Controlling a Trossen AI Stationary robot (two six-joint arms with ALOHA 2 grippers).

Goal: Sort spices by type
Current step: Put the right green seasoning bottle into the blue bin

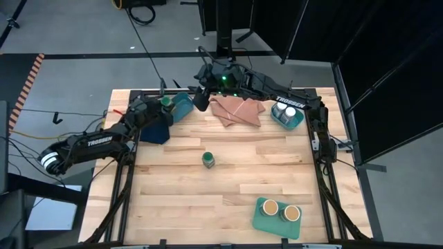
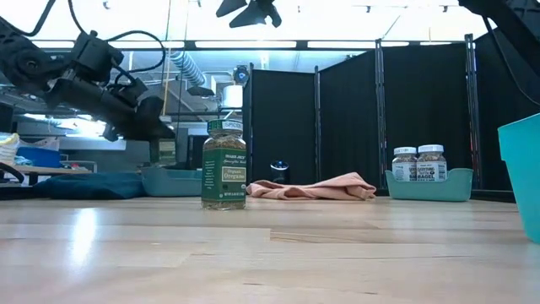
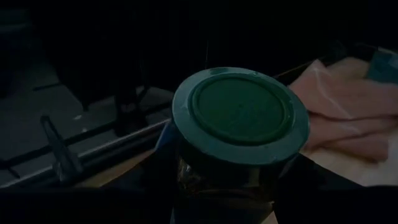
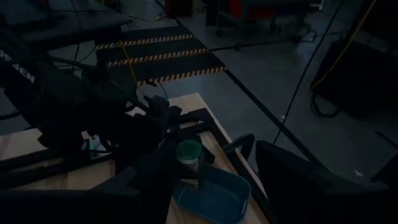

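I will set the green-lidded jar with my left gripper in the teal bin's near end (image 1: 169, 111), beside the dark blue cloth.
My left gripper (image 1: 165, 104) is shut on a dark green-lidded spice jar (image 3: 239, 115) and holds it over the far-left teal bin (image 1: 181, 107). The right wrist view shows this jar (image 4: 188, 152) above that bin (image 4: 211, 198). A second green-lidded jar (image 1: 208, 160) stands upright on its base mid-table, also in the low view (image 2: 224, 165). Two white-lidded jars (image 1: 284, 111) stand in the far-right teal bin (image 1: 299, 121). Two tan-topped jars (image 1: 280, 209) stand on the green tray (image 1: 259, 220). My right gripper (image 1: 201, 100) hovers open by the far edge, touching nothing. My left gripper holds the green-lidded jar by its body just below the lid (image 4: 189, 169), pinched between the two fingers. The jar is upright, lid up, and lifted clear above the teal bin. In the left wrist view the lid covers the place of contact.
A crumpled pink cloth (image 1: 239, 109) lies at the far edge between the two bins. A dark blue cloth (image 1: 156, 129) lies under my left arm. The near-left half of the wooden table (image 1: 173, 207) is bare.
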